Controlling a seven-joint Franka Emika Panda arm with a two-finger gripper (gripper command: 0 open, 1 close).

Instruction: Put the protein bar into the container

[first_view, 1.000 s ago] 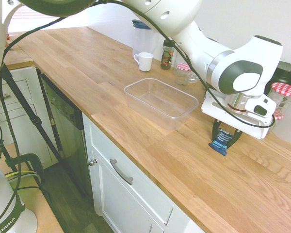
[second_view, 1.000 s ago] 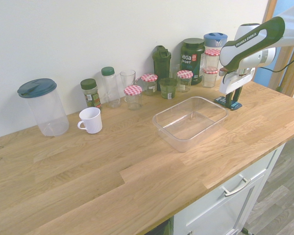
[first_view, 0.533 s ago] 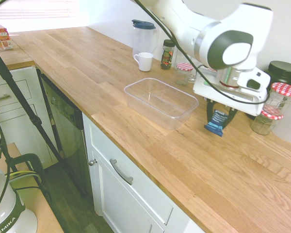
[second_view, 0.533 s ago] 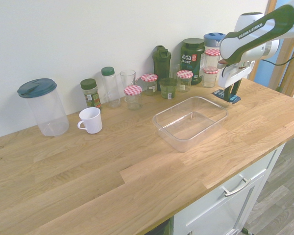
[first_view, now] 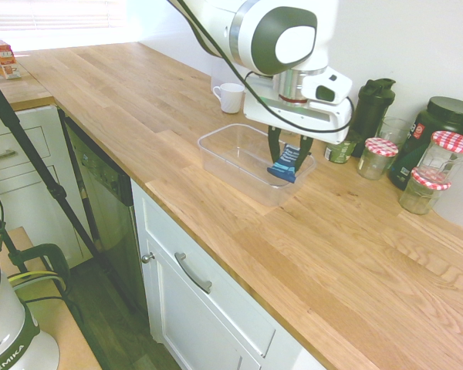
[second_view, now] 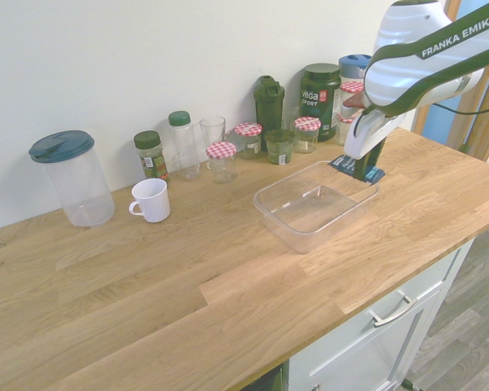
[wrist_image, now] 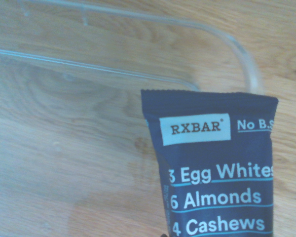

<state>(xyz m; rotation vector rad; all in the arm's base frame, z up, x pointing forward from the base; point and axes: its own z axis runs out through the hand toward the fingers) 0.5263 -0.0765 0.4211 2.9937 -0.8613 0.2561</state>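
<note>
I need to let go of the protein bar inside the clear container, on its bottom toward the end [first_view: 275,172] [wrist_image: 138,128] nearest the jars.
My gripper [first_view: 288,152] is shut on the protein bar [first_view: 284,166], a dark-blue packet with a lighter blue end that hangs downward. It hovers over the end of the clear container [first_view: 239,146] nearest the jars. In the second exterior view the protein bar [second_view: 354,169] hangs at the right end of the container [second_view: 301,224], under the gripper [second_view: 367,159]. The wrist view shows the protein bar [wrist_image: 217,173] with white print, and the container rim [wrist_image: 246,64] and wooden counter beneath it.
A white mug [second_view: 151,199], a clear pitcher with a blue lid [second_view: 69,177], spice bottles, jars with red-checked lids [second_view: 222,160] and dark tubs [second_view: 320,91] line the wall behind the container. The counter's front edge [first_view: 216,258] drops to white cabinets.
The gripper lifted the protein bar off the counter and carried it from beside the jars to above the container's near end. Its fingers finished closing on the packet.
</note>
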